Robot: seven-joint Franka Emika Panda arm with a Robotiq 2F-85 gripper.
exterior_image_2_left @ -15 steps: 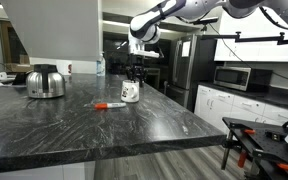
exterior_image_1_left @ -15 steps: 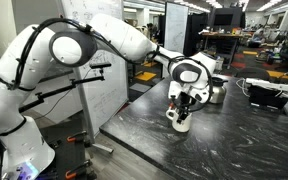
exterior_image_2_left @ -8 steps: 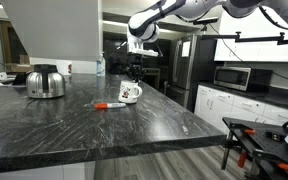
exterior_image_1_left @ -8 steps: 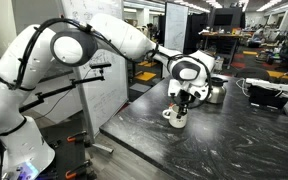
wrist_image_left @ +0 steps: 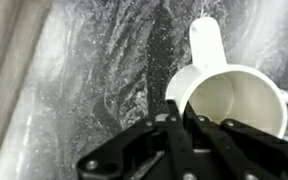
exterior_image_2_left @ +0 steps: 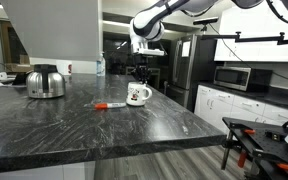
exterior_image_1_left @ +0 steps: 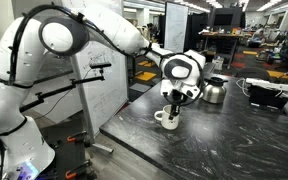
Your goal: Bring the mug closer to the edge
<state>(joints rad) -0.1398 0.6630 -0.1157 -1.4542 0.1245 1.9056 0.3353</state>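
Next, I let go of the white mug with my gripper on the dark countertop [exterior_image_1_left: 145, 136], between the red marker and the near edge of the countertop.
The white mug [exterior_image_1_left: 166, 119] stands upright on the dark marbled countertop, its handle pointing towards the arm's base; it also shows in an exterior view [exterior_image_2_left: 137, 95]. My gripper [exterior_image_1_left: 175, 104] comes down from above and is shut on the mug's rim [exterior_image_2_left: 139, 82]. In the wrist view the fingers [wrist_image_left: 174, 125] pinch the near wall of the mug [wrist_image_left: 239, 100], and its handle [wrist_image_left: 206, 45] points up the picture. The countertop's straight edge [exterior_image_1_left: 119, 143] runs close by the mug [exterior_image_2_left: 174, 108].
A silver kettle [exterior_image_1_left: 214, 90] with a black handle stands farther back on the counter [exterior_image_2_left: 46, 82]. A red marker [exterior_image_2_left: 109, 105] lies next to the mug. A laptop-like device [exterior_image_1_left: 267, 93] sits at the far end. Kitchen cabinets and a microwave [exterior_image_2_left: 234, 77] lie beyond the counter.
My gripper has carried the mug across the counter towards its edge. The mug has turned along the way, its handle swinging towards the arm's base, and is now upright.
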